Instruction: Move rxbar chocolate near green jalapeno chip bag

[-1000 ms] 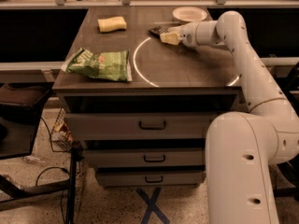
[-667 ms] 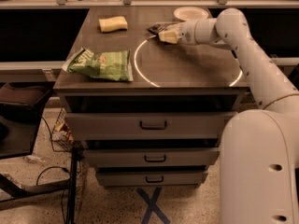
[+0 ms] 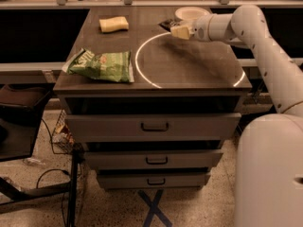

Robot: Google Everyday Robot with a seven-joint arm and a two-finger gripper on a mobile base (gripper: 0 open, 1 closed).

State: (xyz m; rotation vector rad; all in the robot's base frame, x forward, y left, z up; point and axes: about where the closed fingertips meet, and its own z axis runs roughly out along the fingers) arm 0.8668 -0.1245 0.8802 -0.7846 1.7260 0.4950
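Observation:
The robot's gripper will release the rxbar chocolate, now at the table's far side, just inside the white circle's edge (image 3: 156,53), next to the green jalapeno chip bag.
The rxbar chocolate (image 3: 166,24), a small flat dark bar, lies at the far side of the dark table top (image 3: 189,65), right of centre. My gripper (image 3: 179,31) is right at the bar's near right edge, low over the table; whether it grips the bar is not visible. The green jalapeno chip bag (image 3: 102,65) lies crinkled near the front left corner, well away from the bar and gripper.
A yellow sponge (image 3: 113,23) lies at the far left. A white bowl (image 3: 191,13) stands at the far edge just behind the gripper. A white circle (image 3: 142,72) is marked on the table top. Drawers (image 3: 154,126) are below, and a shelf rail runs behind.
My gripper has shifted slightly back and to the right beside the dark bar. My body in the foreground has moved to the right. The bag and sponge have not moved.

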